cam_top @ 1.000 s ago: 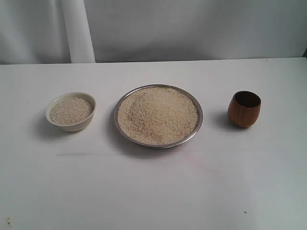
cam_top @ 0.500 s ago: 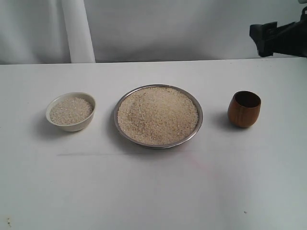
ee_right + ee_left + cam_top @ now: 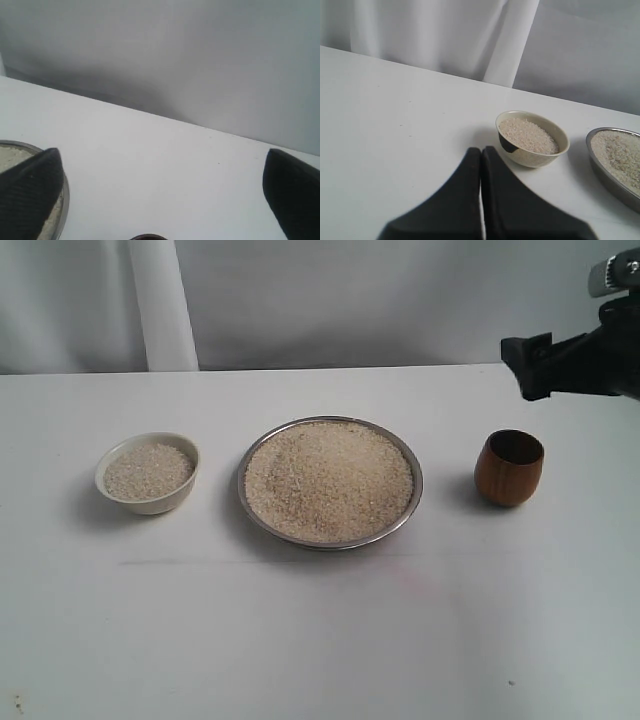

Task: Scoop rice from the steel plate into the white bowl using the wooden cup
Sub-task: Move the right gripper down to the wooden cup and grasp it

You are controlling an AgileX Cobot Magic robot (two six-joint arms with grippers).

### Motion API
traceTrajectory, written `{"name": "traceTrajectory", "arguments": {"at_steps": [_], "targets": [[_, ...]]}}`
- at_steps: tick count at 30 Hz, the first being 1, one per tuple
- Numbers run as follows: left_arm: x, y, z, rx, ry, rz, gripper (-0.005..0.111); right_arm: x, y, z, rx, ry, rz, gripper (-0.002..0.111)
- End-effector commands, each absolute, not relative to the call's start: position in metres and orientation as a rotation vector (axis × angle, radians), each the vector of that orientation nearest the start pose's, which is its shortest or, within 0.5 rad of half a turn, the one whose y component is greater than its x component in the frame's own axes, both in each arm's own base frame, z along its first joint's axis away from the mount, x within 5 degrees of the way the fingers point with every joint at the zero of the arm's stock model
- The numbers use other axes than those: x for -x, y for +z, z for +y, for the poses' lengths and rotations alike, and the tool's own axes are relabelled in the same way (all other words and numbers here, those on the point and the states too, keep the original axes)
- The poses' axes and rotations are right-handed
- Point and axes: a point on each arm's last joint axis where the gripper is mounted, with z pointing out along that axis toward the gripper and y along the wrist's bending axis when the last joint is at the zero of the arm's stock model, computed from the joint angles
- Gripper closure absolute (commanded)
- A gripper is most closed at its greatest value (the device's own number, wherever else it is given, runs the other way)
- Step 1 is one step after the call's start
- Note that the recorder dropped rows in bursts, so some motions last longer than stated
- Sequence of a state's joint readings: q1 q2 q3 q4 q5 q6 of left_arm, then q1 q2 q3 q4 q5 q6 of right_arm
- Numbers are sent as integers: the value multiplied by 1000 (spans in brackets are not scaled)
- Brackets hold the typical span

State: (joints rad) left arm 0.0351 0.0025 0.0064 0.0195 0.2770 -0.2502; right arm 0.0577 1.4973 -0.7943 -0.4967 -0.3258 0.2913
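Observation:
Next, I lower my right gripper to the wooden cup and close it around the middle of its body (image 3: 508, 478), below the cup's rim.
The steel plate (image 3: 325, 544) sits mid-table, heaped with rice (image 3: 328, 480). Left of it stands the white bowl (image 3: 150, 503), also holding rice (image 3: 148, 470). To the right the wooden cup (image 3: 509, 468) stands upright and empty. My right gripper (image 3: 530, 368) hovers above and just behind the cup. In the right wrist view its fingers (image 3: 30, 192) are spread wide with nothing between them, and the cup's rim (image 3: 149, 237) peeks in at the frame edge. My left gripper (image 3: 481, 150) is shut and empty, well short of the bowl (image 3: 530, 159).
A white curtain backdrop (image 3: 320, 300) hangs behind the table's far edge. The right wrist view shows the plate's rim (image 3: 65, 197) beside one finger. The left wrist view catches part of the plate (image 3: 607, 180) beyond the bowl.
The right arm has entered from the upper right and moved left and down, to above the wooden cup. Bowl, plate and cup have not moved.

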Motion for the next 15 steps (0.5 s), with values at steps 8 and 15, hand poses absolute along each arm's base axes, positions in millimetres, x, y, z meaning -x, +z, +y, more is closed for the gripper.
{"name": "traceTrajectory", "arguments": {"at_steps": [8,15], "targets": [[-55,189,2,237,-147,1737,107,-302,184,31,385,154,1794,3],[-55,189,2,237,-147,1737,107,-304,136,32,443,191,1822,3]]}}
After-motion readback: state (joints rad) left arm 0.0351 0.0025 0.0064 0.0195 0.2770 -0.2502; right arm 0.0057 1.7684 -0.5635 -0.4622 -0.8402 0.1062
